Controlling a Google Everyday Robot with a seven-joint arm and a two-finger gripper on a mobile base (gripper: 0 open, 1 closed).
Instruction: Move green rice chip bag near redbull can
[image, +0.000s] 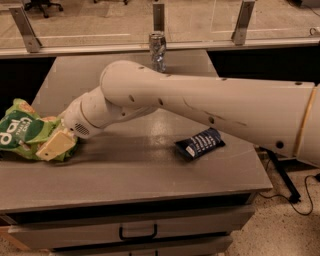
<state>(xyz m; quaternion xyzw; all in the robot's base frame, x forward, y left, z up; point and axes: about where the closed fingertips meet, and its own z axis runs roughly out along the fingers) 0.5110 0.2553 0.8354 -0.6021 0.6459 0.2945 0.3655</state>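
The robot's gripper needs to let go of the green rice chip bag, now at the table's edge, on the grey table (120, 101) in front of the redbull can.
The green rice chip bag (22, 132) is held, crinkled, in my gripper at the left edge of the grey table, white lettering showing. My gripper (56, 145) sits at the bag's right end, one tan finger (54, 145) lying over the green foil; the other finger is hidden. The redbull can (157, 51) stands upright at the table's far edge, near the middle, well away from the bag. My white arm reaches across the table from the right and passes in front of the can's base.
A small dark blue packet (199, 143) lies on the table right of centre. The table (125, 175) has a drawer with a black handle (138, 233) below its front edge. A railing with metal posts (243, 22) runs behind the table.
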